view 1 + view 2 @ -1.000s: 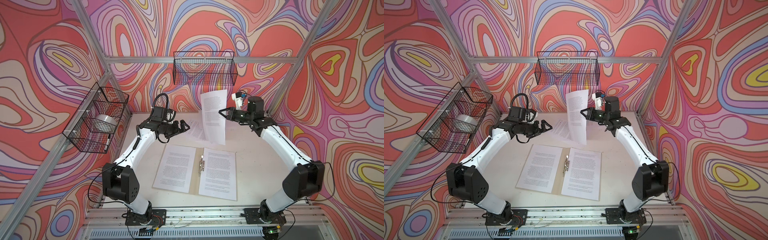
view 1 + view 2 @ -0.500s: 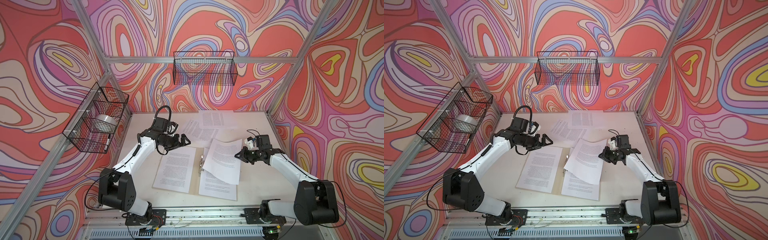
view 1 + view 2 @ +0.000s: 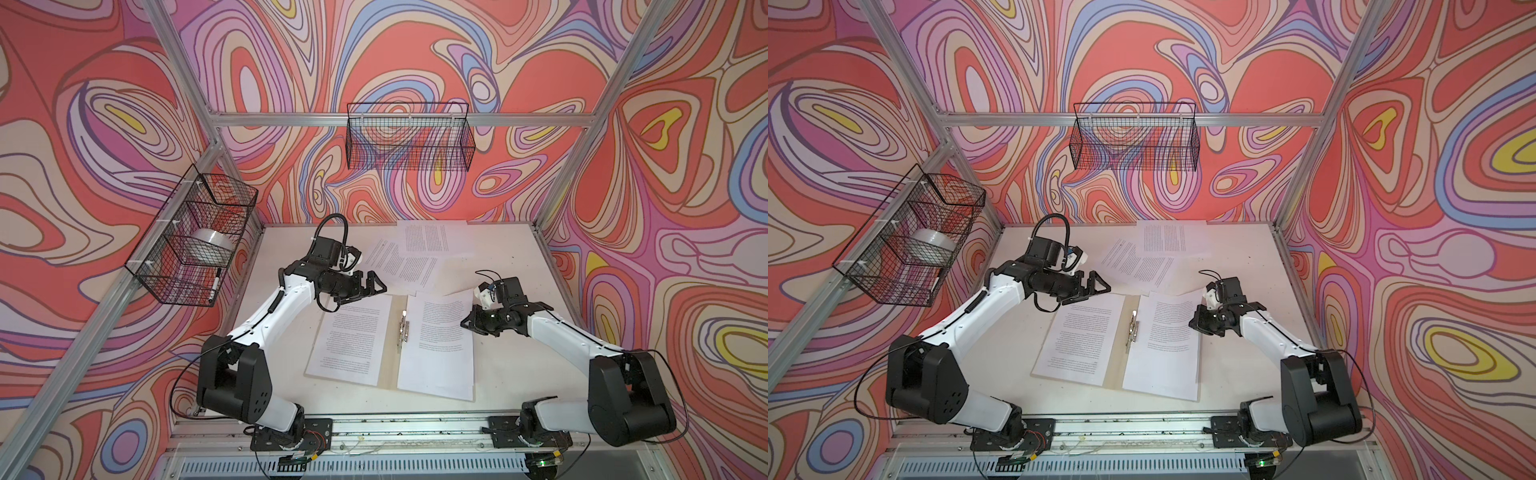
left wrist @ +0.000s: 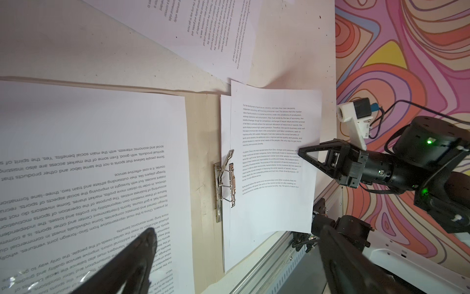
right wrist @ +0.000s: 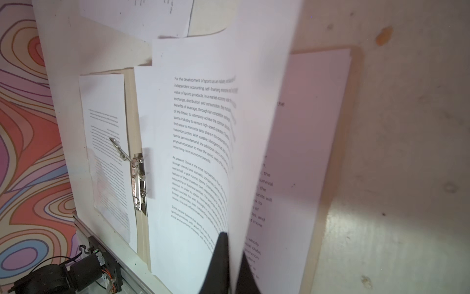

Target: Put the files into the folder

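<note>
Next, my right gripper lets go of the curled sheet on top of the sheet [image 3: 432, 345] [image 5: 209, 220], next to the metal clip of the folder.
The tan folder [image 3: 386, 374] [image 3: 1113, 374] lies open mid-table, its metal clip [image 3: 403, 332] on the spine. One printed sheet [image 3: 353, 332] covers its left half. My right gripper [image 3: 467, 324] [image 3: 1194, 322] [image 5: 232, 239] is shut on the right edge of another sheet [image 3: 440, 332] [image 5: 193, 152], which rests over the folder's right half on top of a sheet lying there. That edge is still lifted and curled. More sheets [image 3: 432, 239] [image 3: 403, 266] lie loose at the back. My left gripper [image 3: 380, 286] [image 3: 1102, 286] [image 4: 235, 229] hangs open and empty above the folder's far left corner.
A wire basket [image 3: 195, 237] on the left wall holds a tape roll and a marker. Another wire basket [image 3: 409, 139] hangs on the back wall. An aluminium rail [image 3: 395, 428] runs along the table's front edge, carrying both arm bases.
My right gripper has come down from high at the back, bringing the hanging sheet forward onto the folder's right half. The left gripper has shifted slightly forward and stayed open.
</note>
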Robot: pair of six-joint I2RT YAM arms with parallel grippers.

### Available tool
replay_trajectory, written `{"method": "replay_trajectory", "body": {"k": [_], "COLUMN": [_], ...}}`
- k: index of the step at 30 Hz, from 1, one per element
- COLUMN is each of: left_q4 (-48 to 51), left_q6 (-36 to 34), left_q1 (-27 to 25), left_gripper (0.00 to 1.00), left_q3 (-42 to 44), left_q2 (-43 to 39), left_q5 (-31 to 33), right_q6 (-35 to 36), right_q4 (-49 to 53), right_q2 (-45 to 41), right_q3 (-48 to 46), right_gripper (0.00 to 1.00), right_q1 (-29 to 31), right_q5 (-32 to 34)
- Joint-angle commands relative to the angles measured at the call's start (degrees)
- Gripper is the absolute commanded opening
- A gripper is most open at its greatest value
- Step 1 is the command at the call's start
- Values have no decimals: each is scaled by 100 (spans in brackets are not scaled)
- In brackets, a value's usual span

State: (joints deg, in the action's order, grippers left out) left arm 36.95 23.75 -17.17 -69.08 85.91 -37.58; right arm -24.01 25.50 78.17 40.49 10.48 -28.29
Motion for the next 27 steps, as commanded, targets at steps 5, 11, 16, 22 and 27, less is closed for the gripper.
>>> {"method": "replay_trajectory", "body": {"k": [5, 11, 16, 22, 27], "left_q4": [75, 86, 67, 60, 47], "left_q6": [-188, -169, -145, -127, -107], "left_q1": [-115, -122, -123, -128, -120], "left_gripper": [100, 100, 100, 100, 100], "left_q3": [110, 113, 123, 132, 114], "left_q2": [-51, 35, 72, 119, 173], "left_q5": [-15, -95, -125, -141, -174], "right_q6": [-80, 60, 177, 175, 64], "right_q4": [-169, 237, 781, 1191, 469], "right_q2": [39, 47, 89, -16, -101], "right_q3": [-25, 60, 277, 459, 362], "right_gripper": [0, 0, 0, 0, 0], "right_q1": [314, 373, 395, 489, 490], "right_q5": [137, 342, 474, 722, 304]}}
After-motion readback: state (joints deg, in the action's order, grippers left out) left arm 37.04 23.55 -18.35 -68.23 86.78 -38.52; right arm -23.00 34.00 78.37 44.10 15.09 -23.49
